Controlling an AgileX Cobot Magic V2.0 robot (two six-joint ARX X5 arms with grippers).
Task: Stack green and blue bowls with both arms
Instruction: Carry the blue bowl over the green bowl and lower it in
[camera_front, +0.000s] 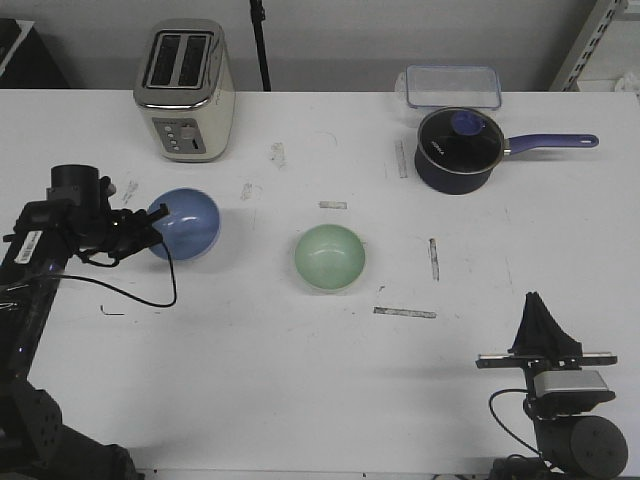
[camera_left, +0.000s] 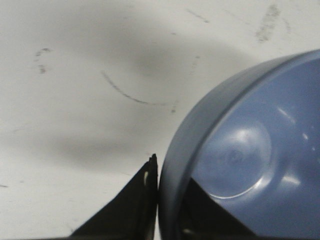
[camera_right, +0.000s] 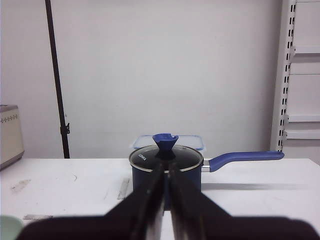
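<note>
My left gripper has the light blue bowl. It will release it inside the pale green bowl (camera_front: 331, 255) near the middle of the table.
The light blue bowl (camera_front: 185, 225) is held in the air left of the table's middle, tilted toward the left. My left gripper (camera_front: 152, 228) is shut on its left rim. In the left wrist view one finger (camera_left: 142, 200) presses the outside of the blue bowl (camera_left: 250, 150) and the other sits inside it. The pale green bowl (camera_front: 330, 258) stands upright near the table's middle, apart from both grippers; its edge shows in the right wrist view (camera_right: 7, 227). My right gripper (camera_front: 537, 305) is shut and empty at the front right, its fingers (camera_right: 155, 200) together.
A cream toaster (camera_front: 185, 90) stands at the back left. A dark navy saucepan (camera_front: 458, 150) with a lid and purple handle stands at the back right, and it also shows in the right wrist view (camera_right: 167, 165). A clear plastic container (camera_front: 452, 87) lies behind it.
</note>
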